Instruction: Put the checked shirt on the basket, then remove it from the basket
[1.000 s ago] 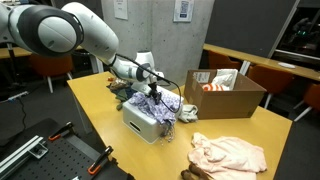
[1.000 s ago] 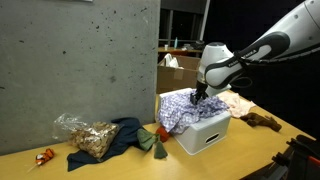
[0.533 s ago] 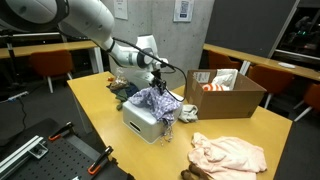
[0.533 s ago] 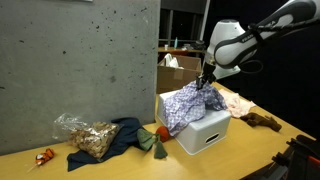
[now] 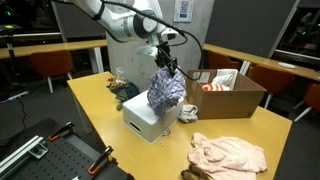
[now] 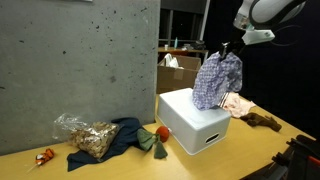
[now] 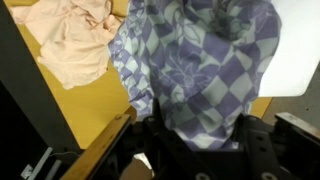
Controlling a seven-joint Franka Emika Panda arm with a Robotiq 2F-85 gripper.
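Note:
The robot's gripper will release the checked shirt on the white basket's flat top (image 5: 149, 99), toward the dark blue cloth. The shirt now hangs from the gripper with its lower end touching the basket's top.
The checked shirt (image 5: 166, 90) is purple, blue and white. It hangs from my gripper (image 5: 167, 64), which is shut on its top. It hangs above the white upturned basket (image 5: 142, 120) on the wooden table, and its lower end touches the basket's top. In an exterior view the shirt (image 6: 217, 80) dangles from my gripper (image 6: 229, 48) over the far end of the basket (image 6: 196, 124). In the wrist view the shirt (image 7: 200, 70) fills the middle between the jaws (image 7: 198, 135), and the basket (image 7: 298, 50) shows at the right.
A cardboard box (image 5: 225, 92) with cloths stands behind the basket. A pink garment (image 5: 228, 154) lies at the table's near end. A dark blue cloth (image 6: 118, 138), a clear bag (image 6: 85, 133) and small red and green things (image 6: 155, 135) lie by the grey wall.
My gripper has risen and moved away from the wall with the shirt. The shirt lay draped over the basket one second ago; now it hangs above it with only its lower end still touching the basket's top.

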